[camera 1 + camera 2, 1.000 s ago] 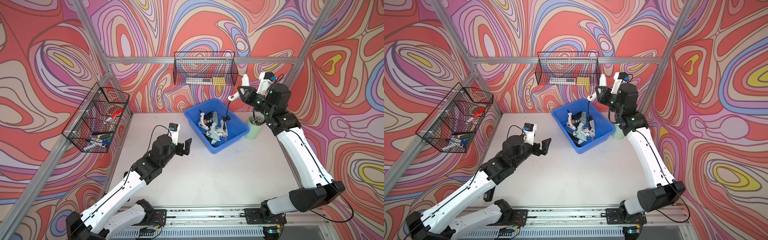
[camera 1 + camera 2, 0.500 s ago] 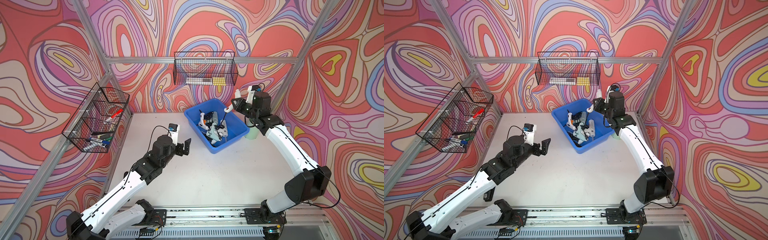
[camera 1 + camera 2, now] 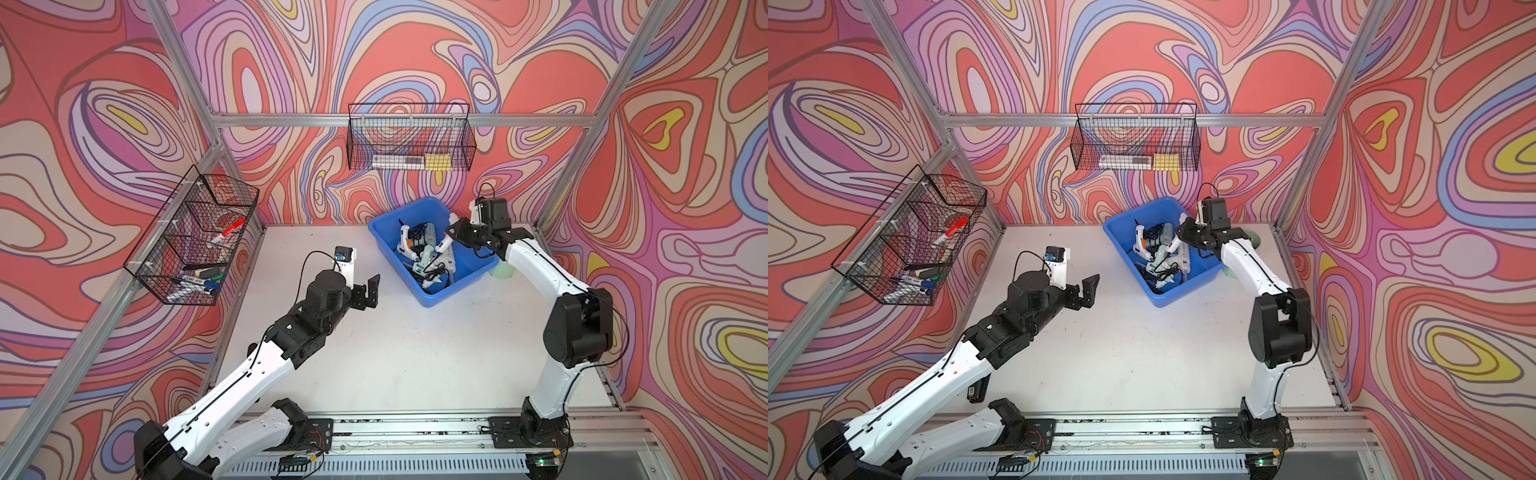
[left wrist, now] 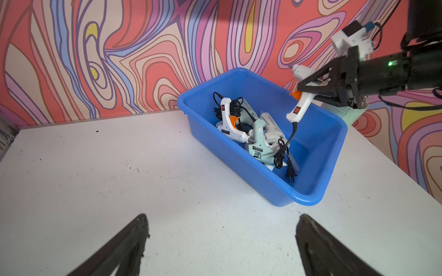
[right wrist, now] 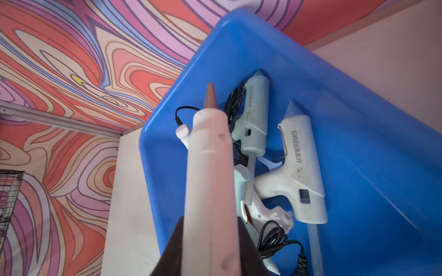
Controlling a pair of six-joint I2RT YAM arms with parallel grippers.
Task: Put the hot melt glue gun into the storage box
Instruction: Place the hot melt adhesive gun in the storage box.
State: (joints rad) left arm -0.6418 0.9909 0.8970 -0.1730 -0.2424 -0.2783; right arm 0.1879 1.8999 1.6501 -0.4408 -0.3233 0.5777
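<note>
I will use my right gripper to put the hot melt glue gun, now hanging over the blue storage box, down on the handle of the white GREENER gun (image 3: 441,259) (image 5: 277,183).
The blue storage box (image 3: 432,300) (image 3: 1163,302) stands at the back of the table, right of centre, with several glue guns and black cords lying in it. My right gripper (image 3: 455,230) (image 4: 301,88) (image 5: 210,222) is shut on a white hot melt glue gun (image 3: 445,242) (image 3: 1173,243) (image 4: 301,101) (image 5: 210,172) with an orange trigger. It hangs over the box's far right side, and its cord trails down onto the pile inside. My left gripper (image 3: 368,289) (image 4: 221,222) is open and empty above the bare table, left of the box.
A pale green cup (image 3: 503,272) (image 4: 351,114) stands just right of the box, under my right arm. One black wire basket (image 3: 195,245) with markers hangs on the left wall. Another wire basket (image 3: 411,143) hangs on the back wall above the box.
My right arm has come down and forward with the glue gun, from high near the back wall to low over the box. The left arm has not moved.
</note>
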